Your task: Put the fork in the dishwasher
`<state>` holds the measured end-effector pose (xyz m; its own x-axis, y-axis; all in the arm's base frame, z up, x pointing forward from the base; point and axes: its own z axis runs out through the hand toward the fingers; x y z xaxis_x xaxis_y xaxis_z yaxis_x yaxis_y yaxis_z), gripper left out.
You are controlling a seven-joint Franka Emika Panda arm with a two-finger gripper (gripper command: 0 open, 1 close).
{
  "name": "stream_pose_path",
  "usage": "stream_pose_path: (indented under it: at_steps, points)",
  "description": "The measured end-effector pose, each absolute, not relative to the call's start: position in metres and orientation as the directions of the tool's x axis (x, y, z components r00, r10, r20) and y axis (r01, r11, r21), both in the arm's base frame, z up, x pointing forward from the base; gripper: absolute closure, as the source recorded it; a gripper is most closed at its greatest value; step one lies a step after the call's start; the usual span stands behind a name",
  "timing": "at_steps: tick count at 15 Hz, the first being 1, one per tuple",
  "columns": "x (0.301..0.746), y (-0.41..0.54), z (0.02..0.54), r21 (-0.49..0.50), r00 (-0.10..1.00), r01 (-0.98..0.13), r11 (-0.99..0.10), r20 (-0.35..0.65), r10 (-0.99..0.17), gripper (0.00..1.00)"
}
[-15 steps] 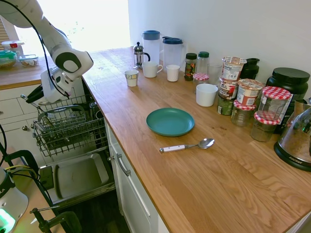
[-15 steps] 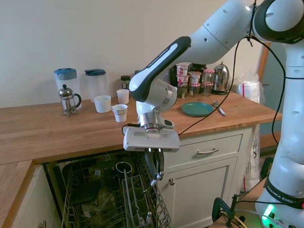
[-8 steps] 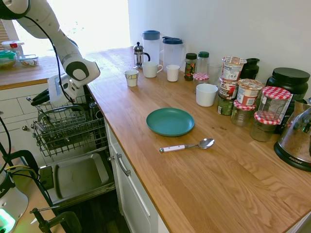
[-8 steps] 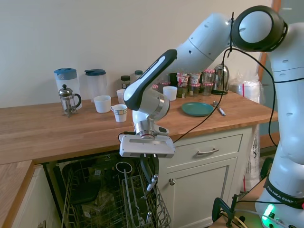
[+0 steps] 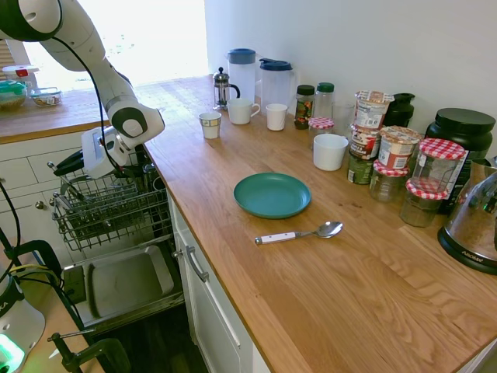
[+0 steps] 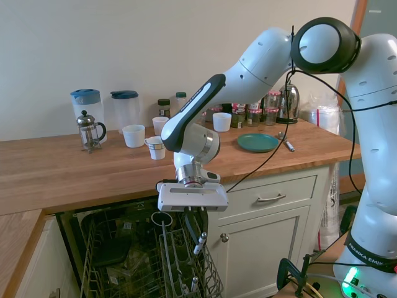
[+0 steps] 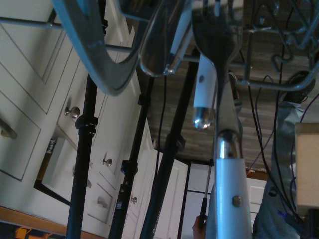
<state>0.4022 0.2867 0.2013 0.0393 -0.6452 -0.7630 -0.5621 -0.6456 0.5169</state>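
The robot's gripper needs to let go of the fork among the other cutlery [image 5: 70, 197] [image 7: 199, 45] at the end of the wire rack away from the counter.
My gripper [image 6: 193, 225] hangs just over the dishwasher's pulled-out grey wire rack [image 6: 124, 261], right beside the counter edge, and is shut on the fork [image 6: 198, 241]. The fork points down from the fingers toward the rack wires. In the wrist view its white handle [image 7: 230, 199] rises from the lower edge, and its dark tines [image 7: 214, 27] reach in among the wires. The first exterior view shows the hand [image 5: 97, 151] over the far end of the rack [image 5: 109, 210], with the drop-down door [image 5: 124, 284] open below it.
On the wooden counter lie a teal plate [image 5: 272, 194] and a white-handled spoon [image 5: 299, 232]. Cups, two jugs, a French press [image 5: 223, 88] and several jars stand along the wall. White cupboard doors [image 6: 267, 248] flank the dishwasher.
The hand with the fork has moved closer to the counter edge and sunk a little lower toward the rack. The fork has stayed in the gripper.
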Motion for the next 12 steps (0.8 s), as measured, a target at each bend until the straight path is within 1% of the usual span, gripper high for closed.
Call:
stream_pose_path:
  at_steps: [6, 11, 12]
  points:
    - [0.411, 0.282, 0.180, 0.537, 0.014, -0.561, -0.629, -0.754, -0.656, 1.00]
    - [0.435, 0.272, 0.165, 0.540, 0.002, -0.584, -0.607, -0.746, -0.666, 1.00]
    - [0.440, 0.273, 0.164, 0.535, 0.007, -0.586, -0.609, -0.747, -0.664, 0.00]
